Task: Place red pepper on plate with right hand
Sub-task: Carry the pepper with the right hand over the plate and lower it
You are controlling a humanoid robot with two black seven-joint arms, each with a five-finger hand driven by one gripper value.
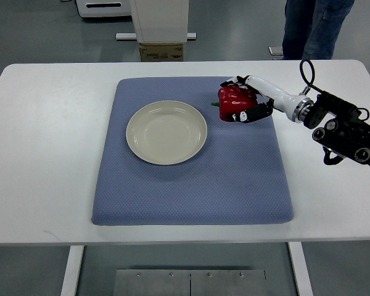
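The red pepper, still held above the blue mat, will be released by my right gripper near the middle of the cream plate point(174, 131).
A red pepper point(232, 102) with a green stem is held above the blue mat point(191, 185), just right of the cream plate point(166, 132). My right hand point(243, 98) reaches in from the right edge and its fingers are curled around the pepper from the far and near sides. The pepper is raised a few centimetres off the mat, a short way from the plate's right rim. The plate holds nothing. My left arm is out of view.
The mat lies on a white table point(43, 154). A person's legs point(311, 28) stand beyond the table's far right edge. A cardboard box point(161, 52) and a white machine base stand beyond the far edge.
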